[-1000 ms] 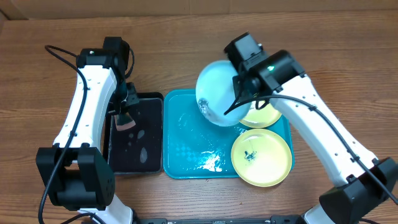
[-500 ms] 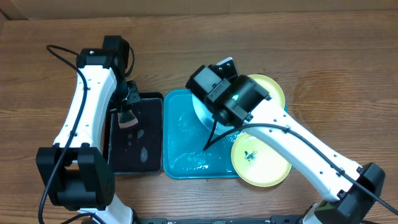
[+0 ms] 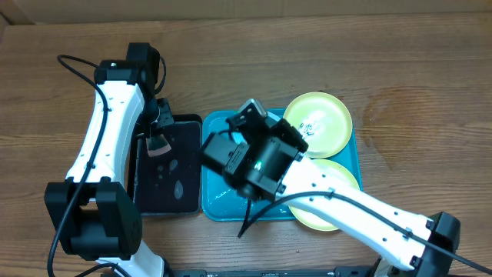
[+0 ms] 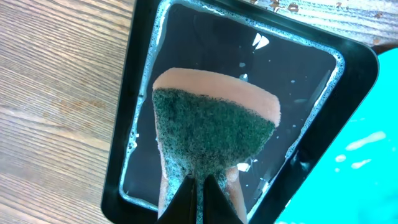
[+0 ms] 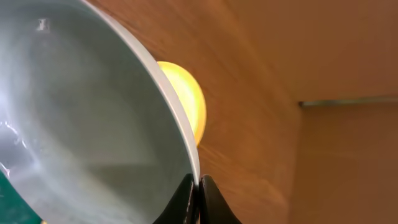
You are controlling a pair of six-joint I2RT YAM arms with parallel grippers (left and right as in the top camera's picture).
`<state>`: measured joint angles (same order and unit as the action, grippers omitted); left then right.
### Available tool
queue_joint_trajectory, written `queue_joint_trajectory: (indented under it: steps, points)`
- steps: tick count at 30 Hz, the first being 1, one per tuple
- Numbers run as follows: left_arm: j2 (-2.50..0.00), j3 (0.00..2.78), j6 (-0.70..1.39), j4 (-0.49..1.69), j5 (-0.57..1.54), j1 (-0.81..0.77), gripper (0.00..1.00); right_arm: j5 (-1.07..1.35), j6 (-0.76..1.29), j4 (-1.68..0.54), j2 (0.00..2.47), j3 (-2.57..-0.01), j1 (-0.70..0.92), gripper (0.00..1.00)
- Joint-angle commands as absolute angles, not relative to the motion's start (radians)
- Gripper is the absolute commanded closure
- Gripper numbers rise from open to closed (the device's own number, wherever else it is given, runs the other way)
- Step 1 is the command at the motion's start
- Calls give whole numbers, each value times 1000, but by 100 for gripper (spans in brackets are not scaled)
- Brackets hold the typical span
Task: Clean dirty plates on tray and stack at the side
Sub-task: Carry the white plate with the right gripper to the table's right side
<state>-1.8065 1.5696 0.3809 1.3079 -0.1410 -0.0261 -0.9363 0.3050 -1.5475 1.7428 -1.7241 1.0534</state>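
Next, my right gripper sets the pale blue plate down on the bare table (image 3: pixel 393 101) next to the far yellow-green plate.
My right gripper (image 5: pixel 199 182) is shut on the rim of the pale blue plate (image 5: pixel 87 112), which fills the left of the right wrist view, tilted on edge. In the overhead view the right arm's wrist (image 3: pixel 257 154) hangs over the turquoise tray (image 3: pixel 215 201) and hides that plate. One yellow-green plate (image 3: pixel 318 115) lies at the tray's far right corner, with dark smudges on its white centre. A second one (image 3: pixel 342 178) lies at the near right, partly under the arm. My left gripper (image 4: pixel 200 182) is shut on a sponge (image 4: pixel 211 130) with a green scouring face, above the black tray (image 4: pixel 134 93).
The small black tray (image 3: pixel 184 185) sits directly left of the turquoise one and holds a film of water. Bare wooden table (image 3: pixel 415 100) stretches to the right of the trays. A cardboard wall runs along the back edge.
My right arm has swung left and toward me over the turquoise tray with the pale blue plate, uncovering the far yellow-green plate. The left arm and sponge have stayed put.
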Motion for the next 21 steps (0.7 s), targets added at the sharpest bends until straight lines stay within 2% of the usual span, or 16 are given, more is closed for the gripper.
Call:
queue_joint_trajectory:
  steps: [1, 9, 21]
  points:
    - [-1784, 1568, 351, 1303, -114, -26, 96, -1056, 306, -1570, 1742, -1721, 1085, 96]
    - [-1784, 1568, 350, 1296, -107, -26, 96, -1182, 286, -1589, 1742, -1721, 1133, 96]
    - [-1784, 1568, 346, 1296, -106, -26, 96, -1205, 287, -1577, 1742, -1721, 1145, 96]
